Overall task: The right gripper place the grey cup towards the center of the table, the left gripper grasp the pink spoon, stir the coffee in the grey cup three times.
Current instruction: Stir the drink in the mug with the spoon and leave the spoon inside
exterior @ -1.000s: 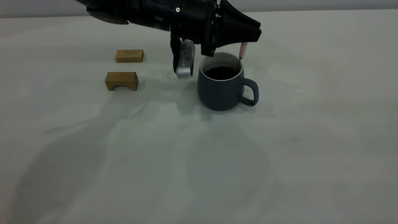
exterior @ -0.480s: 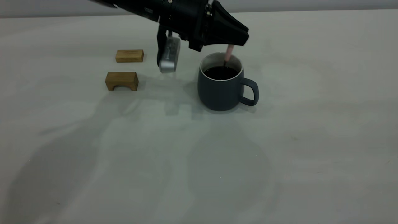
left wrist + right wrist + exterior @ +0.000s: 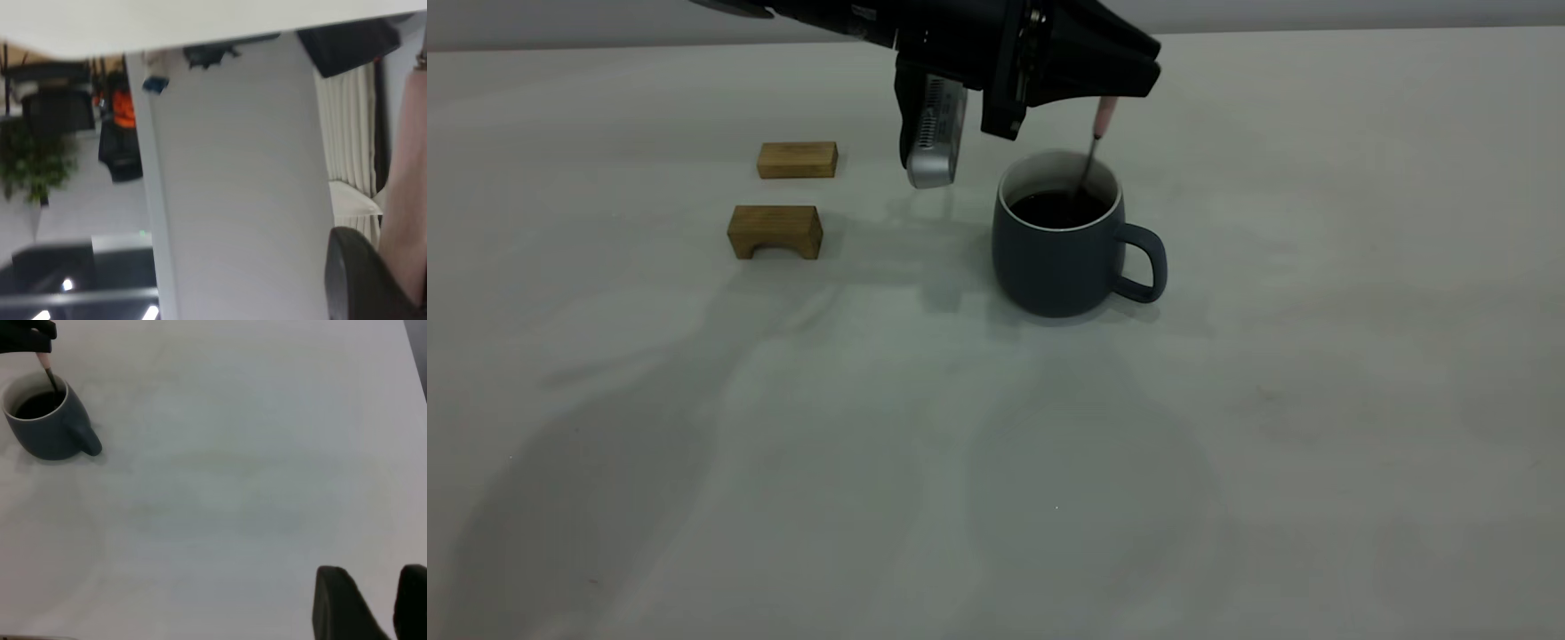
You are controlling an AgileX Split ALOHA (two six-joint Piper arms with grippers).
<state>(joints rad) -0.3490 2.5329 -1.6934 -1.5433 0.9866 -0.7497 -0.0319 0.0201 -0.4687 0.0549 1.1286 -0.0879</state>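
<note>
My left gripper is going to release the pink spoon against the grey cup's rim (image 3: 1114, 204) beside the handle of the cup, with the bowl of the spoon in the coffee.
The grey cup (image 3: 1060, 258) stands upright near the table's (image 3: 1227, 444) middle, its handle to the right. Dark coffee (image 3: 1056, 209) fills it. Above the cup's far rim, my left gripper (image 3: 1136, 84) is shut on the pink spoon (image 3: 1104, 116), which hangs nearly upright. The spoon's metal neck runs down into the coffee and its bowl is hidden there. In the left wrist view the pink handle (image 3: 405, 200) lies against one dark finger (image 3: 350, 280). The right wrist view shows the cup (image 3: 47, 430) and spoon (image 3: 47, 365) far off. My right gripper (image 3: 371, 573) hovers over bare table, open only a little, holding nothing.
Two tan wooden blocks lie left of the cup: a flat one (image 3: 797, 160) farther back and an arch-shaped one (image 3: 775, 231) nearer. The left arm's silver wrist camera (image 3: 932, 133) hangs beside the cup's left rim.
The left gripper carried the spoon from the cup's right rim to its back middle, then up and slightly right. The cup has stayed in place.
</note>
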